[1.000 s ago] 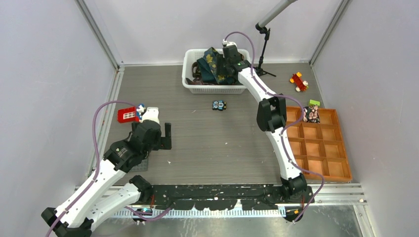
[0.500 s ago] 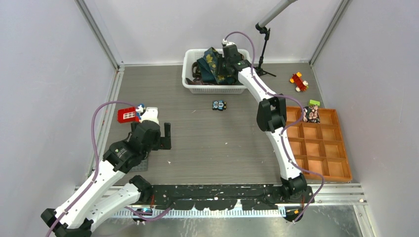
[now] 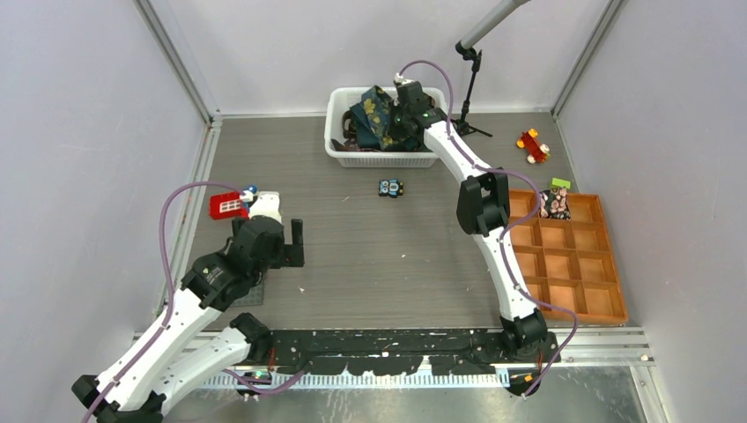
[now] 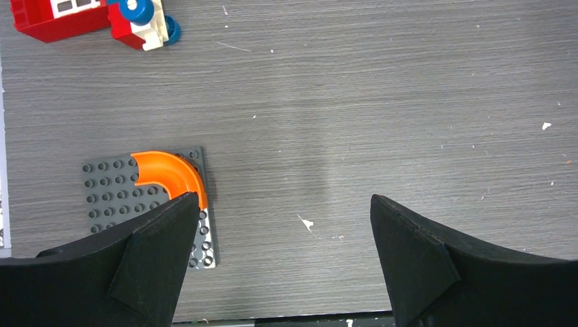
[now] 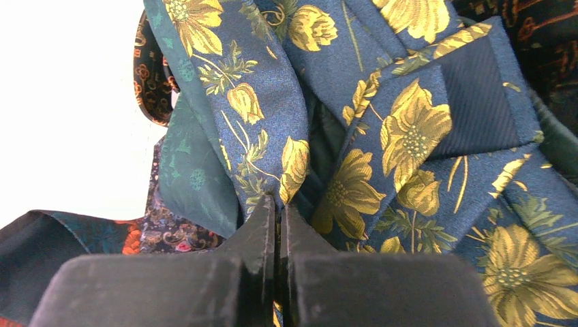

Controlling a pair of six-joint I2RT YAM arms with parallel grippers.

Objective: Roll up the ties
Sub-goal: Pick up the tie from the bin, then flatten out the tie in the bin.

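The robot's right gripper should release the navy flowered tie between the small toy car and the table's near edge point(image 3: 358, 250). The tie is still in the white basket.
Several ties point(image 3: 374, 119) lie heaped in a white basket point(image 3: 337, 110) at the back of the table. Uppermost is a navy tie with gold flowers point(image 5: 272, 116); a teal one point(image 5: 191, 170) and dark patterned ones point(image 5: 163, 228) lie under it. My right gripper point(image 3: 401, 113) reaches into the basket, and in its wrist view the jaws point(image 5: 277, 204) are shut on a fold of the navy flowered tie, with a strip of it between the pads. My left gripper point(image 3: 268, 244) hovers over bare table at the near left, fingers wide open point(image 4: 285, 231), holding nothing.
A grey studded plate with an orange curved piece point(image 4: 146, 194) lies under my left fingers. A red toy block point(image 3: 226, 205) sits beyond it. A small toy car point(image 3: 391, 188) lies before the basket. An orange compartment tray point(image 3: 568, 256) stands at the right, a red toy point(image 3: 532, 145) behind it.
My right gripper has closed on the navy flowered tie in the basket. The left arm has shifted very slightly and stays open.
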